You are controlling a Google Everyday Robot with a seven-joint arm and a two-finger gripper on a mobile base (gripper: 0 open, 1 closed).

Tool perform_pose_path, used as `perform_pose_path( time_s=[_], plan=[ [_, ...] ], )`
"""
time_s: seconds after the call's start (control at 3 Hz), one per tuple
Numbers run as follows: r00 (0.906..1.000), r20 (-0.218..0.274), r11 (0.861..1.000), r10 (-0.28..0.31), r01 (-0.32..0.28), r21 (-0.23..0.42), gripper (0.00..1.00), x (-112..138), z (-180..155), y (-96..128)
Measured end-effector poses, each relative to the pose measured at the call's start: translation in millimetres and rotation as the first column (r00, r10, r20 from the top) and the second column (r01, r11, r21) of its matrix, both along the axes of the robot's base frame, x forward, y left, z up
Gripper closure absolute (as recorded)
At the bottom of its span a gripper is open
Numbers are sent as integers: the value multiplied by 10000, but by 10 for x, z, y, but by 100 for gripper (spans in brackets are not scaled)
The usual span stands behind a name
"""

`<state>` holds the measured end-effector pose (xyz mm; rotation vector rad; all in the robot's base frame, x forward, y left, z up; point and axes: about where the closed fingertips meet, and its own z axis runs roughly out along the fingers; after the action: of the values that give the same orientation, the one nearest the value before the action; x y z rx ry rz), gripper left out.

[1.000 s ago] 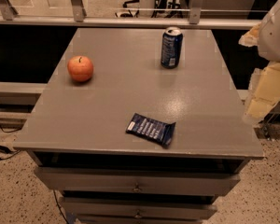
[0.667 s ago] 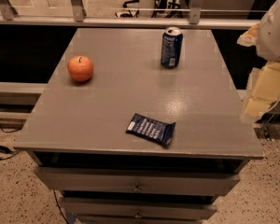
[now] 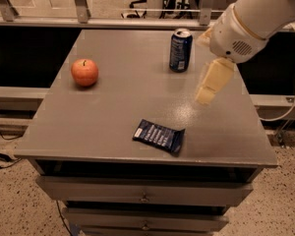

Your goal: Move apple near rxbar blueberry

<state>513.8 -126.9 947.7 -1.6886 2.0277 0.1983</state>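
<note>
I need to close next on the apple's round body (image 3: 85,73), to move it near the rxbar blueberry.
The apple (image 3: 84,72), round and orange-red with a short dark stem, sits on the grey table top (image 3: 123,107) at the left. The rxbar blueberry (image 3: 159,136), a flat dark-blue wrapper with white print, lies near the table's front edge, right of centre. My gripper (image 3: 210,82) is cream-coloured and hangs from the white arm (image 3: 255,14) above the right part of the table, right of the soda can and up and right of the bar. It is far from the apple and holds nothing that I can see.
An upright dark-blue soda can (image 3: 180,49) stands at the back of the table, just left of the gripper. The table has drawers (image 3: 145,196) under its front edge. A metal railing (image 3: 137,21) runs behind the table. A cable (image 3: 290,97) hangs at the right.
The arm and gripper have swung left from beyond the table's right edge to above its right part, near the can. The apple, bar and can have not moved.
</note>
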Motion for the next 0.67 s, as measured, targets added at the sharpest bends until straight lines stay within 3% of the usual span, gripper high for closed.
perform_pose_path(
  time_s=[0.33, 0.67],
  plan=[
    [9960, 353, 9857, 815, -858, 1454, 0, 394, 26, 785],
    [9955, 509, 9758, 800, -886, 2000, 0, 557, 65, 1149]
  ],
)
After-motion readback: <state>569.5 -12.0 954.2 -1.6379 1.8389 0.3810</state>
